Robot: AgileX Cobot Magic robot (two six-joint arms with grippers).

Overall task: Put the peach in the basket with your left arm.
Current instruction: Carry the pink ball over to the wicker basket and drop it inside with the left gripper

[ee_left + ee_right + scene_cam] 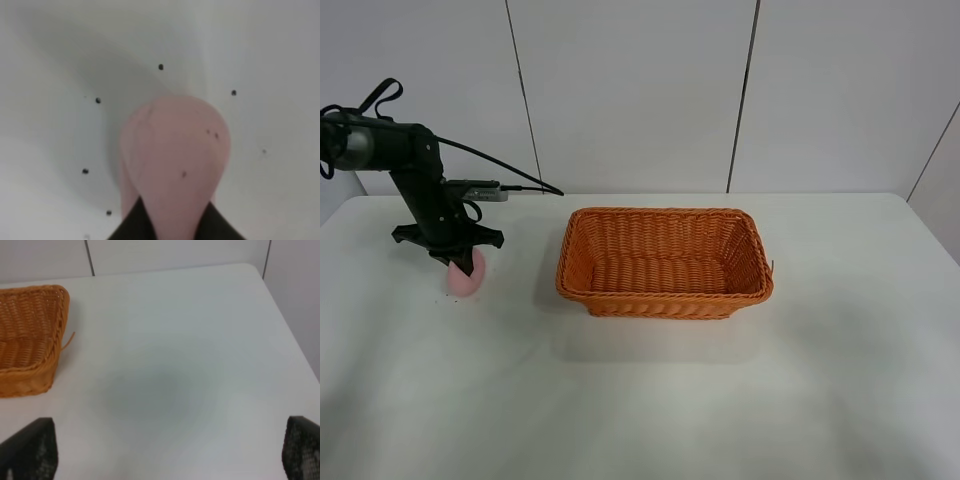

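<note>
Next, my left gripper lets go of the peach on the basket's bottom, near the middle of the basket's front side (658,279).
The pale pink peach (466,281) lies on the white table at the far left, well left of the orange wicker basket (665,298). My left gripper (461,262) reaches down onto the peach from above. In the left wrist view the peach (175,160) fills the middle and its near end narrows between my two dark fingertips (131,226), which press on it from both sides. My right gripper (167,460) is open and empty over bare table, with the basket's corner (30,340) off to its side.
The white table (650,400) ends at a white panelled wall behind. Black cables (510,170) trail from the left arm toward the wall. Small dark specks (160,66) dot the table around the peach.
</note>
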